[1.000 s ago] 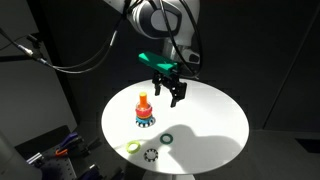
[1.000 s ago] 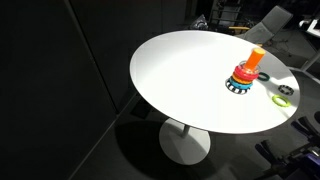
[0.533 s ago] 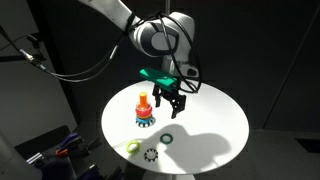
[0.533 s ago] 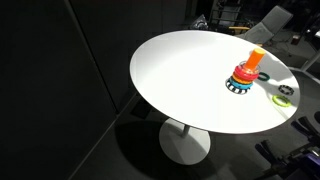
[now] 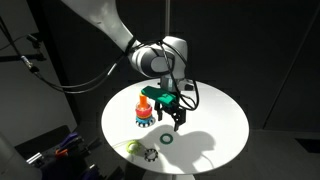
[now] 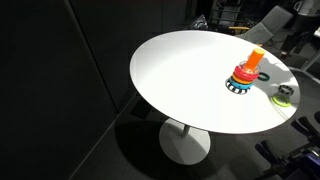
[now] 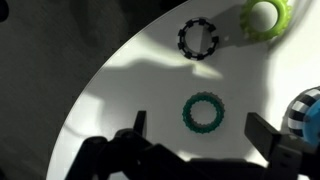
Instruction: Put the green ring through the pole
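The robot's gripper will next move down to the green ring and close on the ring's outer edge (image 5: 161,137) (image 7: 221,118) from opposite sides.
The green ring (image 7: 203,112) lies flat on the white round table, between and just ahead of my open fingertips in the wrist view. It also shows in an exterior view (image 5: 167,138). My gripper (image 7: 203,130) is open and empty, still well above the ring (image 5: 170,119) and coming down towards it. The pole (image 5: 143,101) stands upright on its dark flecked base, just beside the gripper, and shows in both exterior views (image 6: 255,58). Its blue-and-white base (image 7: 305,110) shows at the wrist view's right edge.
A paler yellow-green ring (image 7: 265,17) and a black toothed ring (image 7: 197,39) lie past the green ring, near the table's edge (image 7: 95,90). They also show in an exterior view, the yellow-green ring (image 5: 133,146) and the black toothed ring (image 5: 151,154).
My gripper has moved almost straight down. The rings and pole have not moved.
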Available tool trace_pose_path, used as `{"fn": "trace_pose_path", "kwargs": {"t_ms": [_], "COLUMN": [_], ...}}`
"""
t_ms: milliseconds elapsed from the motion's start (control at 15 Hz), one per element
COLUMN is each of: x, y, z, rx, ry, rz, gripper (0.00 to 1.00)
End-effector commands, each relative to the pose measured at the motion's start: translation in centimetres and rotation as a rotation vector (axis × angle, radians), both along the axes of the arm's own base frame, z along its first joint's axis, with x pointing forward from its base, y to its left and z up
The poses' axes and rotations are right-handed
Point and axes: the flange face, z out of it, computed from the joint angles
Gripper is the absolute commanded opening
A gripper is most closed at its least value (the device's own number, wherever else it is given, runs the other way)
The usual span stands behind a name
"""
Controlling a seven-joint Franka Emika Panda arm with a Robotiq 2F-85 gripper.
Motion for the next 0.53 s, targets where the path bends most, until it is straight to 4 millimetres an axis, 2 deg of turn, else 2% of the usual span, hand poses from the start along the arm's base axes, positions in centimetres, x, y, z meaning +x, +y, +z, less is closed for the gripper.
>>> {"fn": "trace_pose_path", "kwargs": {"t_ms": [0, 467], "x": [-0.1, 0.2], "y": [0.7, 1.2], "z": [-1.9, -5.5], "rx": [-0.027, -0.037], "ry": [-0.027, -0.057], "rz": [0.000, -0.007], "gripper": [1.00, 1.00]}}
